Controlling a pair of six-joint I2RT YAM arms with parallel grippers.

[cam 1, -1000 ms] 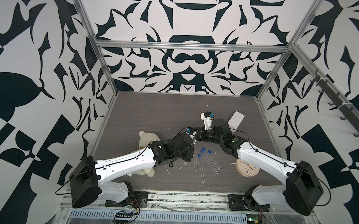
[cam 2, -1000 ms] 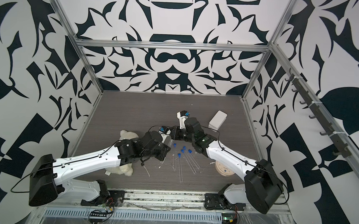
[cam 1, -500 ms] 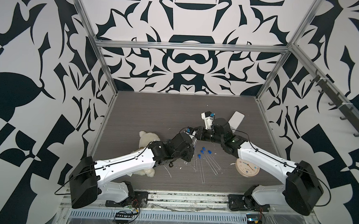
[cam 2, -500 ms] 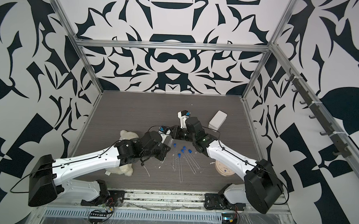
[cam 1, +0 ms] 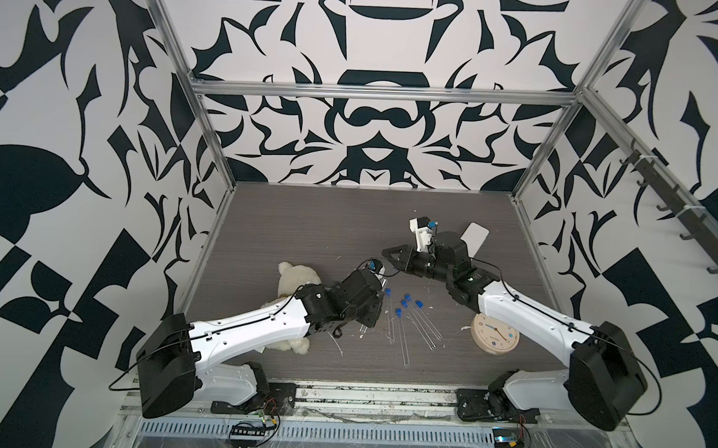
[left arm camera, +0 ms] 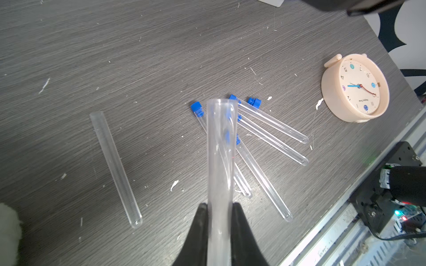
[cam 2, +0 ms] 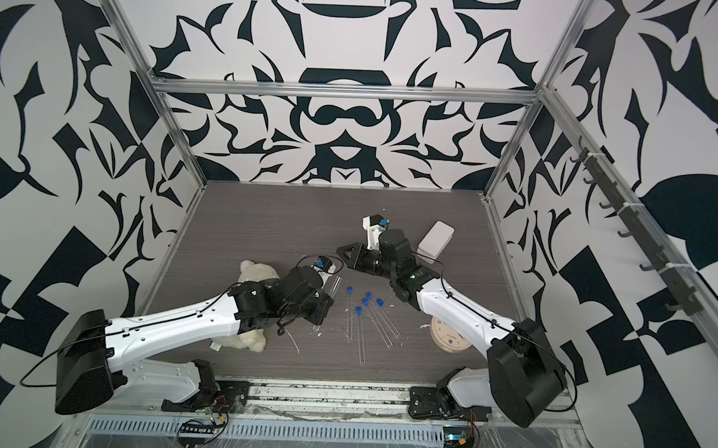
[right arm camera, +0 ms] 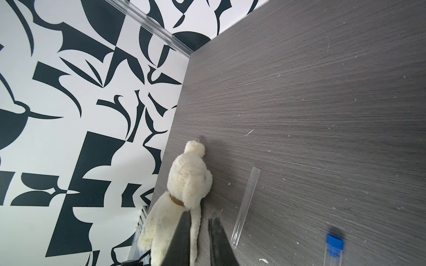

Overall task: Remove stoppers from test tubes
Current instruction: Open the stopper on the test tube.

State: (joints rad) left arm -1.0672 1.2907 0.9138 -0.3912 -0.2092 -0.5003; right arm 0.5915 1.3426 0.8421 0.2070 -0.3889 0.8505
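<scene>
Next, my left gripper sets the clear test tube down between the plush dog and the other bare tube (cam 1: 328,307) (left arm camera: 88,213).
My left gripper (left arm camera: 220,206) is shut on a clear test tube (left arm camera: 220,149) whose open mouth carries no stopper. Another bare tube (left arm camera: 115,165) lies on the table beside it. Past the held tube lie several tubes with blue stoppers (left arm camera: 196,107) on them, fanned out (cam 1: 421,325). One loose blue stopper (left arm camera: 254,102) rests by them. My right gripper (right arm camera: 200,217) hovers a little behind the held tube's mouth in both top views (cam 1: 386,251) (cam 2: 341,251). Its fingers stand a narrow gap apart and nothing shows between them.
A cream plush dog (cam 1: 294,276) lies under and left of my left arm. A round beige clock (cam 1: 495,334) sits right of the tubes near the table's front edge. A white box (cam 1: 475,235) lies behind my right wrist. White scraps dot the table.
My right gripper has drawn a little away from the held tube's mouth, toward the back. My left arm and its tube have hardly moved.
</scene>
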